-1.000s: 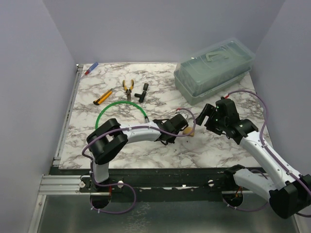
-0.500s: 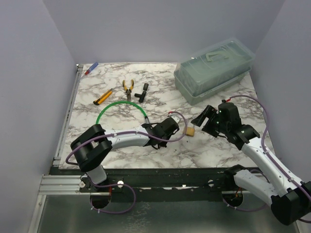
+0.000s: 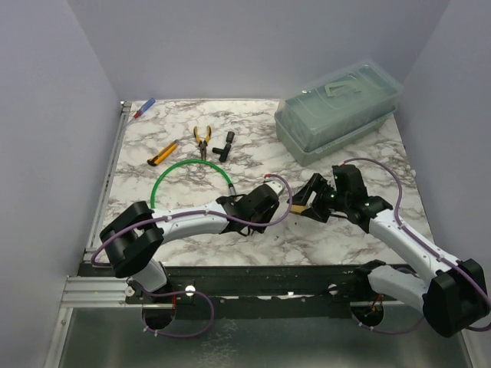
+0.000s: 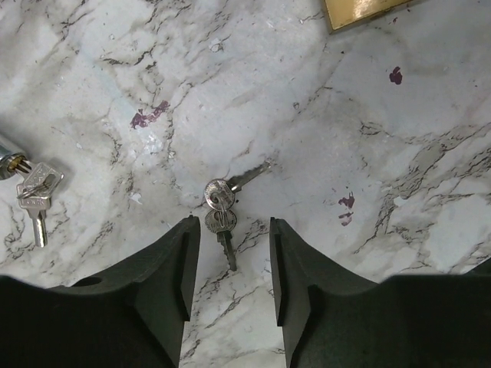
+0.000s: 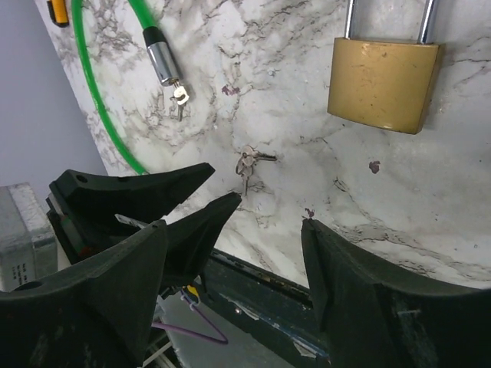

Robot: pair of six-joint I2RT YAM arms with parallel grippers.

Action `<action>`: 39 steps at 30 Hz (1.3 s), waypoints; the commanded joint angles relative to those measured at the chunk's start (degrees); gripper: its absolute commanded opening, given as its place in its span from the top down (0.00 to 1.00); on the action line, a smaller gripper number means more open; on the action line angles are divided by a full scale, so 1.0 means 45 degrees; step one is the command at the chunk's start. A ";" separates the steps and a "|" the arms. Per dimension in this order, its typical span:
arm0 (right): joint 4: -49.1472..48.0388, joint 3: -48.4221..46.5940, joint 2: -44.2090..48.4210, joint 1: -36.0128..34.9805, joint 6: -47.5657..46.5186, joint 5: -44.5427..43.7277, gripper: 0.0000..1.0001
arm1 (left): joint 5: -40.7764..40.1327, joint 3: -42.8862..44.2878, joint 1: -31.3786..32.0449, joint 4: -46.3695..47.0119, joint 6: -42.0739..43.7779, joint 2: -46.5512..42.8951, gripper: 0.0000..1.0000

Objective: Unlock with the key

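Note:
The loose keys point apart on their ring, so my left gripper will pinch the near key's head (image 4: 221, 221) and hold it still while my right gripper comes in.
The brass padlock (image 5: 383, 80) lies flat on the marble, seen also as padlock (image 3: 298, 207) from above. The key (image 4: 34, 195) hangs from the metal tip of the green cord (image 5: 92, 84); it is also the key (image 5: 180, 96) left of the padlock. Two small loose keys on a ring (image 4: 219, 207) lie just ahead of my left gripper (image 4: 232, 222), which is open and empty. My left gripper (image 3: 268, 211) hovers low over them. My right gripper (image 5: 234, 226) is open and empty, short of the padlock. Seen from above, the right gripper (image 3: 305, 201) is beside the padlock.
A lidded translucent box (image 3: 337, 111) stands at the back right. Orange-handled pliers (image 3: 202, 140), a black L-shaped tool (image 3: 224, 146), a yellow knife (image 3: 161, 155) and a pen (image 3: 144, 109) lie at the back left. The table's front edge (image 5: 261, 284) runs under my right fingers.
My left gripper drew back to the left and its jaws widened. The right gripper swung left and down to the padlock. The padlock stayed where it was.

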State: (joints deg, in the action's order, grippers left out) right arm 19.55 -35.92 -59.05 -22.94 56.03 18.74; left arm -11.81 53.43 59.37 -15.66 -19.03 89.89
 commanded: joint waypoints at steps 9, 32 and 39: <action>-0.0219 -0.0135 -0.0544 -0.0096 0.0150 0.0471 0.24 | 0.0168 0.0464 -0.0137 -0.0806 0.0579 0.1326 0.51; -0.0028 0.0015 -0.0305 -0.0080 -0.0185 0.0322 0.24 | 0.0531 0.0945 -0.0894 -0.0914 0.0771 0.2758 0.68; 0.0025 0.0032 -0.0242 -0.0089 -0.0205 0.0291 0.25 | 0.0763 0.0971 -0.0987 -0.0828 0.0814 0.2953 0.80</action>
State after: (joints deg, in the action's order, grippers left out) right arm 19.38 -35.92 -61.06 -22.94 55.88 19.40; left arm -9.17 58.61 55.81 -19.00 -16.43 99.92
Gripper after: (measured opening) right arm 0.756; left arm 0.257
